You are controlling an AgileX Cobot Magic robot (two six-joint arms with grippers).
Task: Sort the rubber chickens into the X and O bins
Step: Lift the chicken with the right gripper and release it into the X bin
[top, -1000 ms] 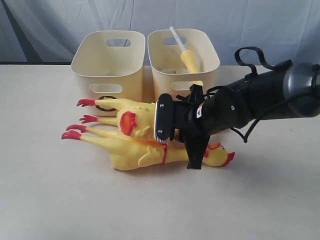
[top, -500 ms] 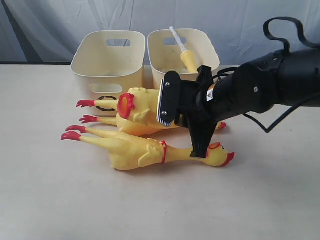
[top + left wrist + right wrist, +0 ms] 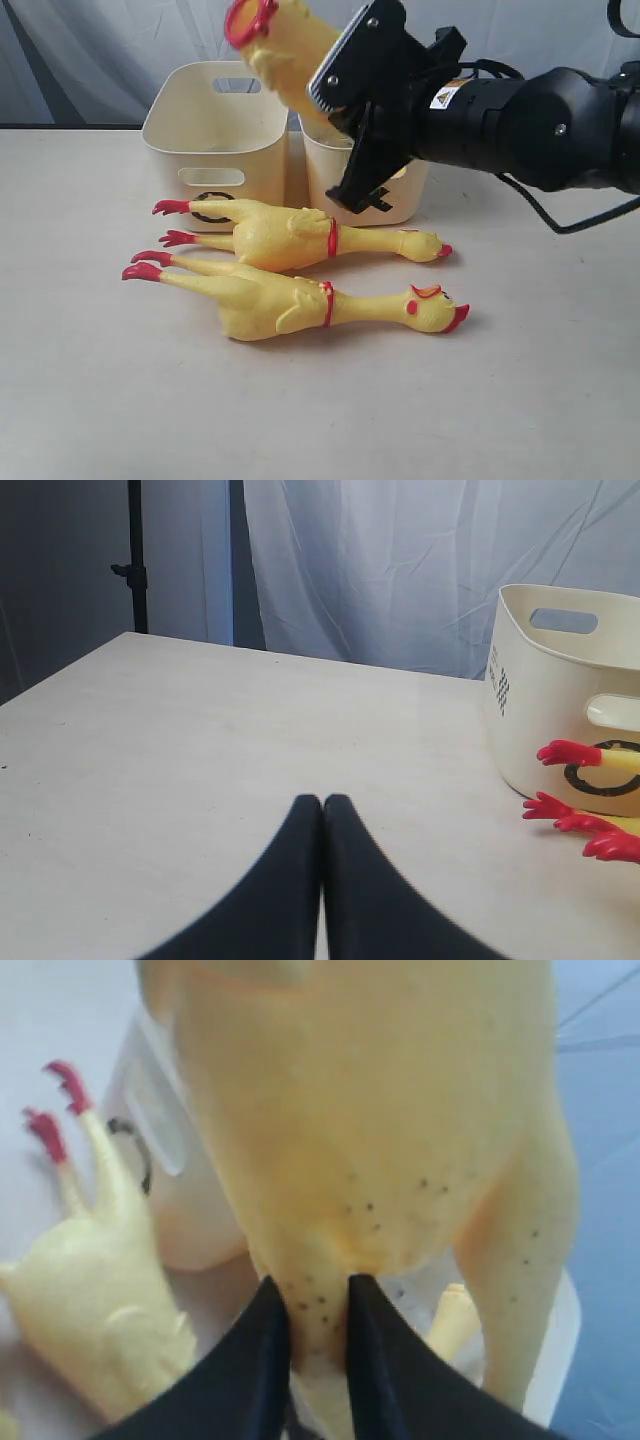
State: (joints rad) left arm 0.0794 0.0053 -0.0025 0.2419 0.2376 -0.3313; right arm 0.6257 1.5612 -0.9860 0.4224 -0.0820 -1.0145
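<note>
The robot's right gripper should release the yellow rubber chicken inside the cream bin (image 3: 343, 128) beside the O bin.
My right gripper (image 3: 338, 130) is shut on a yellow rubber chicken (image 3: 275, 45), holding it in the air above the two cream bins. In the right wrist view its black fingers (image 3: 272, 1330) pinch the chicken's narrow end, with the body (image 3: 370, 1110) filling the view. Two more chickens lie on the table in front of the bins, a rear one (image 3: 300, 235) and a front one (image 3: 290, 305). The left bin (image 3: 215, 120) bears a black O (image 3: 212, 205). The right bin (image 3: 415, 195) is mostly hidden by the arm, but part of its black X shows beside the gripper. My left gripper (image 3: 322, 802) is shut and empty, low over the table.
Pale curtains hang behind the table. In the left wrist view the O bin (image 3: 560, 680) and red chicken feet (image 3: 565, 752) lie off to one side. A black cable (image 3: 580, 220) trails from the right arm.
My right gripper has lifted one chicken off the pile on the table and carried it up and back over the bins. The other two chickens stay where they lay.
</note>
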